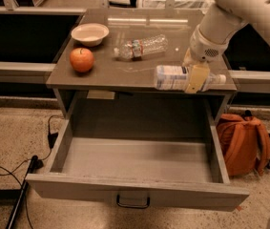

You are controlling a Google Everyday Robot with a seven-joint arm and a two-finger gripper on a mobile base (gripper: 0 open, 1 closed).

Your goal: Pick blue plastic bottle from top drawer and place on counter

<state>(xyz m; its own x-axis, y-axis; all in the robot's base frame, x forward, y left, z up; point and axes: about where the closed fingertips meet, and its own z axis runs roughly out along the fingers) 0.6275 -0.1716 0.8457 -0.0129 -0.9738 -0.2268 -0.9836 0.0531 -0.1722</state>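
I will set the blue plastic bottle beside the clear bottle's end farthest from the red apple (187, 62).
My gripper (195, 77) is shut on the blue plastic bottle (172, 77), which lies sideways with its white cap pointing right. I hold it over the front right part of the counter (101, 70), at or just above the surface. The top drawer (134, 161) is pulled wide open below, and its inside shows nothing in it. Its small dark handle (132, 203) is at the front.
On the counter lie a slimmer clear bottle with a red-green label (140, 46), a red apple (81, 59) and a white bowl (90, 34). An orange backpack (243, 143) stands on the floor right of the drawer. Black cables (20, 175) lie at the left.
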